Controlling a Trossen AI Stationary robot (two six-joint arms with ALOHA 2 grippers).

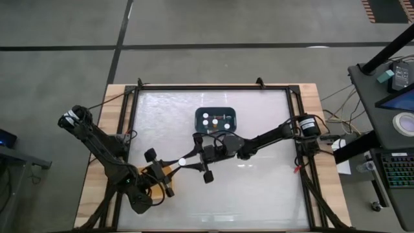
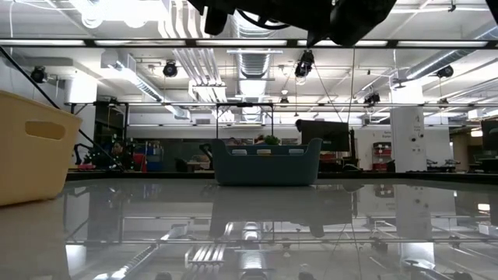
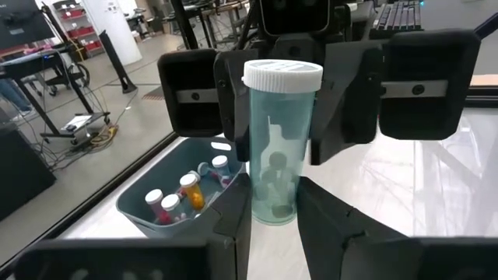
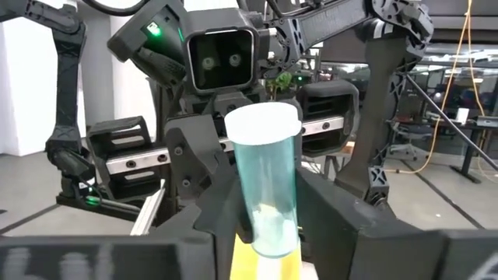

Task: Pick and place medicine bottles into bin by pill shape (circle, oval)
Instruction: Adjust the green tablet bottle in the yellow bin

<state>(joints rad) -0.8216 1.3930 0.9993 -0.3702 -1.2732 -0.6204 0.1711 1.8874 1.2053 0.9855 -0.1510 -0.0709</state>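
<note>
The bottle's lower body is in my left gripper, so my right gripper should hold it steady while my left gripper grips it again from above, nearer the white cap [image 3: 281,98].
One medicine bottle [image 3: 280,148], pale blue-green and see-through with a white cap [image 1: 182,162], hangs in the air above the table's middle-left. Pale pills lie in its bottom. My left gripper [image 3: 276,229] is shut on it. My right gripper [image 4: 264,225] faces it from the table's right, open, with a finger [image 4: 334,218] close on either side of the bottle [image 4: 264,179]. A dark blue bin [image 1: 217,119] at the far middle holds several small bottles [image 3: 187,194]. My left gripper pinches the bottle's lower body [image 3: 257,214] between its two fingers. It comes nearly level from the table's left. The bottle stands upright, cap up, lifted clear of the table. Whether my right gripper's fingers touch the bottle cannot be told.
A tan bin [image 2: 31,148] stands at the near left, under my left arm [image 1: 155,173]. The blue bin [image 2: 267,163] stands behind the two grippers. A black frame [image 1: 294,129] runs around the glossy tabletop. A desk with a keyboard [image 1: 394,168] stands off the table's right.
</note>
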